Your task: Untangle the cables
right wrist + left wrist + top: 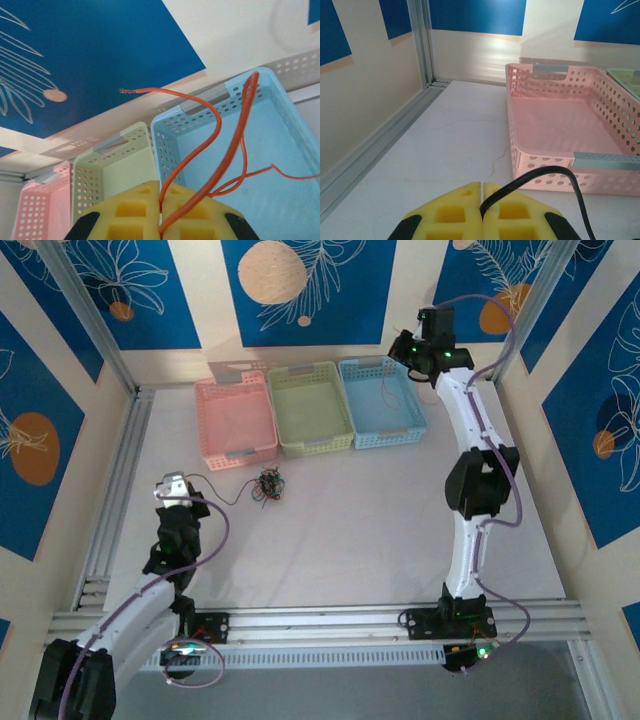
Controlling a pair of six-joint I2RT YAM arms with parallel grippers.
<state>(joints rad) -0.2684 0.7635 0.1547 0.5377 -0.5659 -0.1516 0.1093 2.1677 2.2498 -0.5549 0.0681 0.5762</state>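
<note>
Next, I let go of the orange wire with my right gripper over the middle of the blue basket's bottom [385, 407] [245, 182].
The cables [268, 485] lie as a small dark, red and green clump on the white table, just in front of the pink basket. One black wire [222, 492] runs left from the clump to my left gripper [175, 490]. In the left wrist view the yellow jaws of the left gripper [483, 189] are shut on that black wire [540, 174]. My right gripper [403, 360] hovers over the blue basket [412, 430] at the far right. It is shut [161, 189] on an orange wire [200, 150], which loops up and trails down into the blue basket [167, 142].
Three perforated baskets stand in a row at the back: pink [210, 420], green [282, 415] and blue. The pink basket [600, 175] is just ahead and to the right of the left gripper. An aluminium frame rail [115, 490] borders the table's left side.
</note>
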